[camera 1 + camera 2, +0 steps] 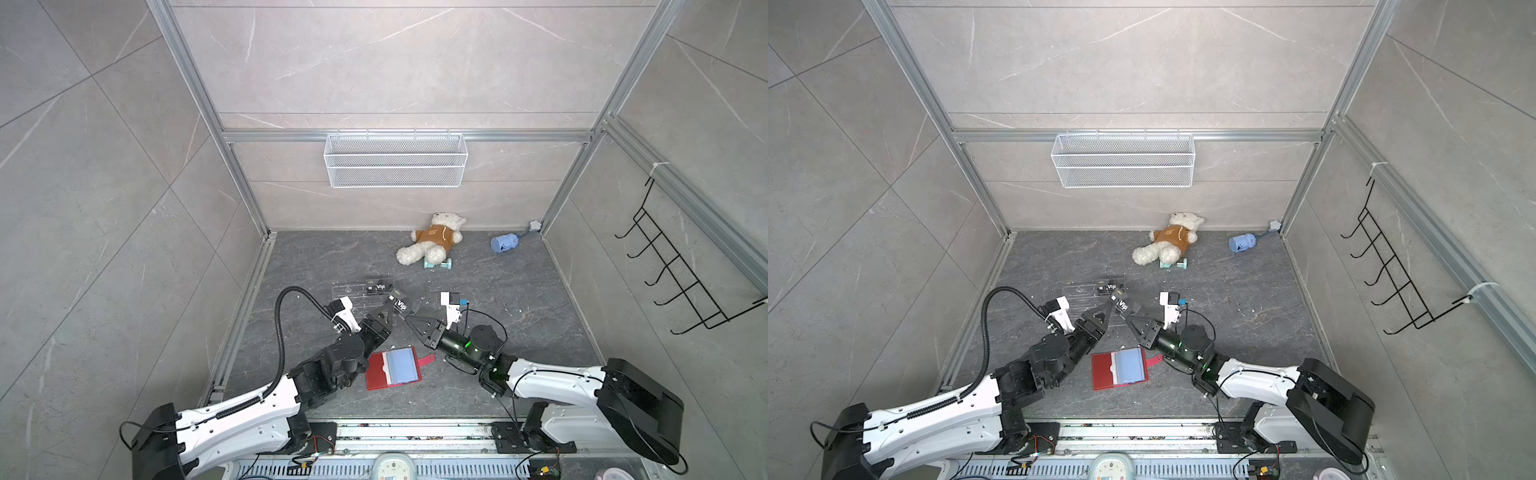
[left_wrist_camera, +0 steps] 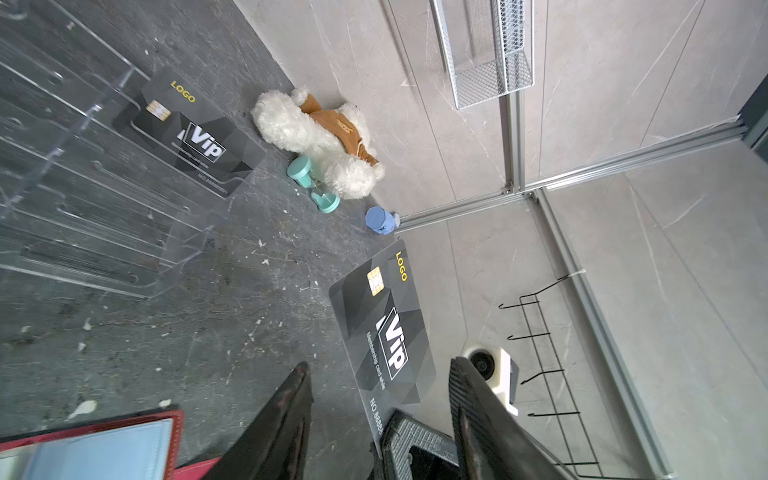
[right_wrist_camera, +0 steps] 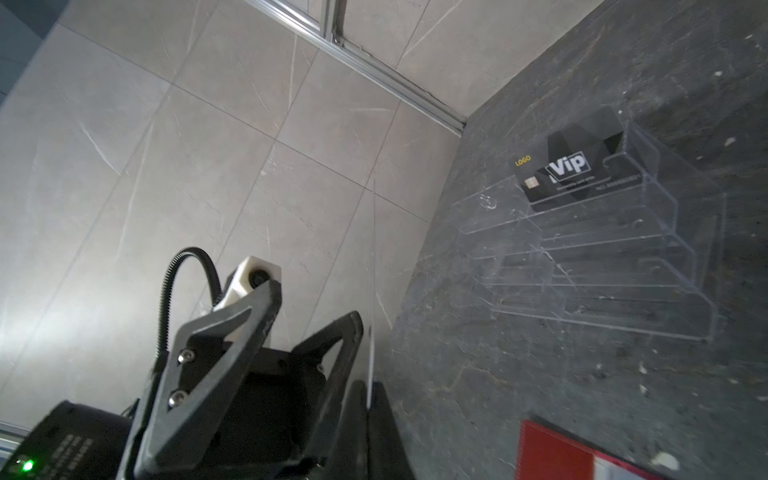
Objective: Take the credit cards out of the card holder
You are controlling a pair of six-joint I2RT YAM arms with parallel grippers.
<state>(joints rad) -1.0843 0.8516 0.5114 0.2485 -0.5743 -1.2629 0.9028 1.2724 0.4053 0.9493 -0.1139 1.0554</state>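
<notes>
Next, I close my left gripper on the gold chip end (image 1: 392, 296) (image 2: 374, 276) of the held Vip card, since my right gripper holds the opposite end of the card.
A dark grey "Vip" credit card (image 1: 401, 305) (image 1: 1122, 306) (image 2: 384, 332) hangs in the air; the right wrist view shows it edge-on (image 3: 371, 291). My right gripper (image 1: 407, 318) (image 3: 370, 386) is shut on its lower edge. My left gripper (image 1: 392, 303) (image 2: 380, 365) is open, its fingers standing on either side of the card without touching it. A second Vip card (image 1: 380, 287) (image 2: 191, 137) (image 3: 573, 170) stands in the clear rack. The red card holder (image 1: 392, 368) (image 1: 1119, 368) (image 3: 557, 453) lies open on the floor between the arms, blue sleeves up.
The clear acrylic tiered rack (image 1: 353, 293) (image 3: 602, 257) stands just beyond the left gripper. A teddy bear (image 1: 432, 241), a teal dumbbell (image 1: 438, 263) and a blue bottle (image 1: 505, 242) lie at the back. A wire basket (image 1: 395, 160) and a black hook rack (image 1: 681, 270) hang on the walls.
</notes>
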